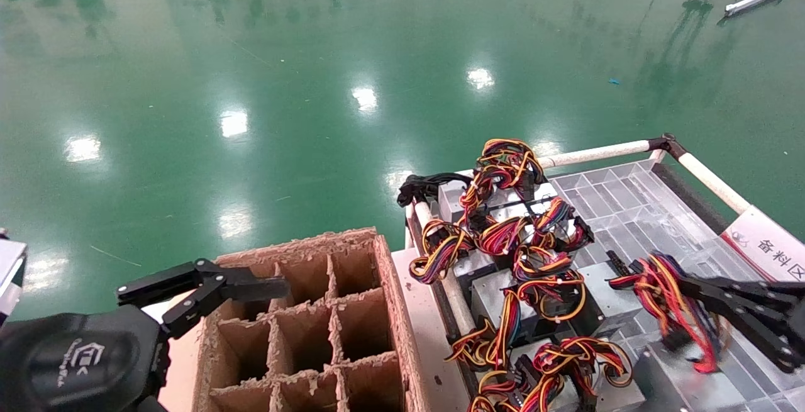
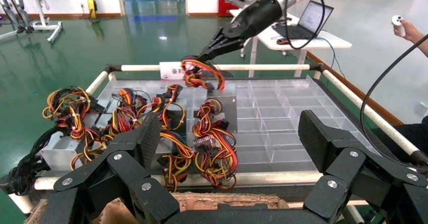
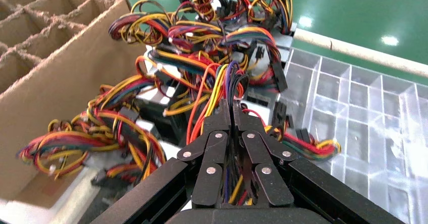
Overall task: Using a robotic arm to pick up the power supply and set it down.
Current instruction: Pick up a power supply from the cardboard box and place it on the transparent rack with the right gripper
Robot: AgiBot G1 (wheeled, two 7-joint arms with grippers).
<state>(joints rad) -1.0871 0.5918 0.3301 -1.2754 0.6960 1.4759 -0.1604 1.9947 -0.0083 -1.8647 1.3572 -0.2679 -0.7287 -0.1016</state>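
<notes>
Next, I set the power supply down with my right gripper on the clear tray [image 1: 632, 345], releasing it against the nearest power supply with tangled wires.
My right gripper [image 1: 695, 295] [image 3: 233, 108] is shut on the red, yellow and black wire bundle [image 1: 657, 286] [image 3: 228, 82] of one power supply. Its silver-grey box [image 1: 682, 377] [image 2: 225, 105] hangs tilted below the bundle, just above the clear tray [image 1: 629, 201]. In the left wrist view the white-shelled right arm [image 2: 257, 14] reaches down to that bundle [image 2: 198, 75]. My left gripper [image 1: 207, 286] [image 2: 227, 138] stands open and empty above the cardboard box [image 1: 302, 324], away from the tray.
Several other power supplies [image 1: 503, 211] [image 2: 121, 118] with tangled wires fill the tray's left part. The tray has white rails [image 1: 597, 153] and a label [image 1: 764, 242]. The cardboard box has divider cells. A table with a laptop [image 2: 305, 24] and a person's hand [image 2: 404, 27] are beyond.
</notes>
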